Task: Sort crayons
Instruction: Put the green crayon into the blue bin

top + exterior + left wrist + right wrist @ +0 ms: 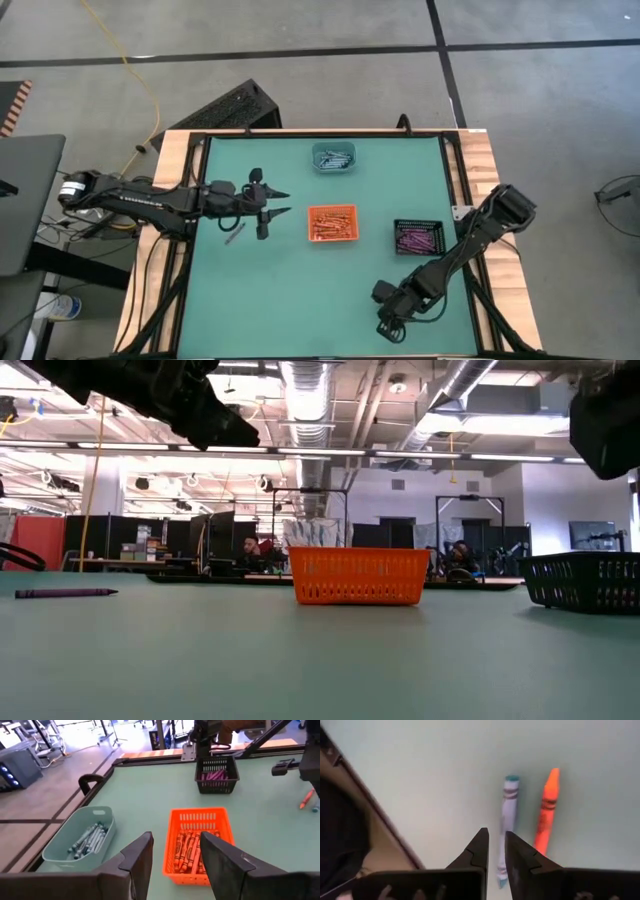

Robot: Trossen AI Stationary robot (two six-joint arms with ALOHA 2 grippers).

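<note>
My right gripper releases the blue-grey crayon next in the teal tray (335,157), atop its other crayons. The blue-grey crayon now lies on the green mat.
A blue-grey crayon (507,817) and an orange crayon (547,812) lie side by side on the green mat, right in front of my right gripper (496,845). That gripper is near the table's front edge (385,325), shut to a narrow slit and holding nothing. The blue-grey crayon's near end shows in the slit between the fingertips. A purple crayon (235,236) lies flat on the mat at the left and also shows in the low view (65,593). My left gripper (282,203) hovers open and empty beside it, pointing at the orange tray (332,223).
A teal tray (80,840) with blue-grey crayons stands at the far middle. The orange tray (197,845) holds orange crayons at the centre. A black tray (216,774) with purple-pink crayons stands to its right. A black frame (200,200) borders the mat.
</note>
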